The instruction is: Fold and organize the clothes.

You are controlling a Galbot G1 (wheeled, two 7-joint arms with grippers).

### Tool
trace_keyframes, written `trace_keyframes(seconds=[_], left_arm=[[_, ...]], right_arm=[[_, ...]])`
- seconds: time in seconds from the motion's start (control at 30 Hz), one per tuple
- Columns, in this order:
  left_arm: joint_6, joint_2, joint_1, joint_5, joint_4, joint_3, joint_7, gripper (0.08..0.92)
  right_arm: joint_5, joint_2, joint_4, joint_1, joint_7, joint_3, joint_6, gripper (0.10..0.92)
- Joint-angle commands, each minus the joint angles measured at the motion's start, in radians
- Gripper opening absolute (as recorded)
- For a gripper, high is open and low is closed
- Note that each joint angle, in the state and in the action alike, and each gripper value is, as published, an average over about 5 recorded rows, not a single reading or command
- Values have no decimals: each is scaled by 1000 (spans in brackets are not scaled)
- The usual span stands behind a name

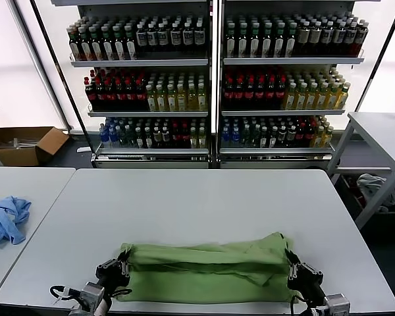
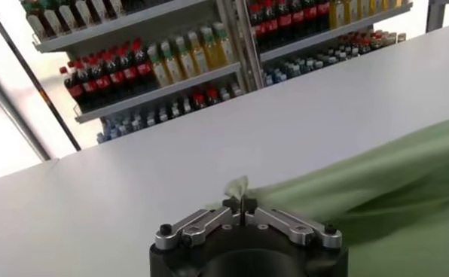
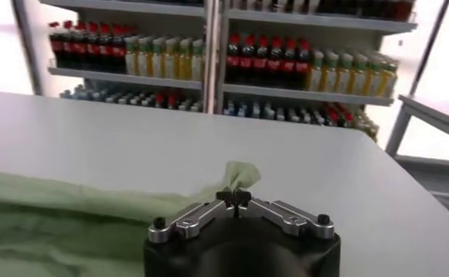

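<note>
Next, my left gripper opens and takes a thicker bunch (image 1: 137,257) at the shirt's end before moving the shirt, because it pinches only a small tuft there.
The clothes are a light green shirt (image 1: 207,271) lying as a wide folded band near the front edge of the grey table (image 1: 204,197). My left gripper (image 1: 123,266) is shut on the band's left end. In the left wrist view a tuft of green cloth (image 2: 238,185) sticks out past the left gripper (image 2: 240,203). My right gripper (image 1: 292,266) is shut on the band's right end. A green tuft (image 3: 242,175) shows above the right gripper (image 3: 233,197) in the right wrist view. Collar, buttons and logo are hidden in the folds.
A light blue garment (image 1: 5,219) lies on the neighbouring table at the left. Shelves of bottles (image 1: 210,79) stand behind the table. A cardboard box (image 1: 23,145) sits on the floor at far left, and another table (image 1: 382,131) at right.
</note>
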Motion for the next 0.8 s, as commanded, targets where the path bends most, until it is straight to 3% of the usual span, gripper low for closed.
trace_keyframes(seconds=[0.03,0.17,0.43,0.63,0.8], left_arm=[[13,-1,-5,31,6,41,-6,82],[33,13,1,34,-12,27,-7,119],[44,69,71,25,-103,-54,-11,345],[25,-11,125,-80,-234,-114,-70,536],[-67,-94,192,-95,-227,-70,-78,692]], right_arm=[[1,52,-36,25,216,-69,-1,121],[31,53,6,36,237,-57,-30,206],[33,34,153,87,253,-8,-119,440],[37,8,249,123,269,35,-177,613],[-48,-6,164,-9,107,115,15,750]])
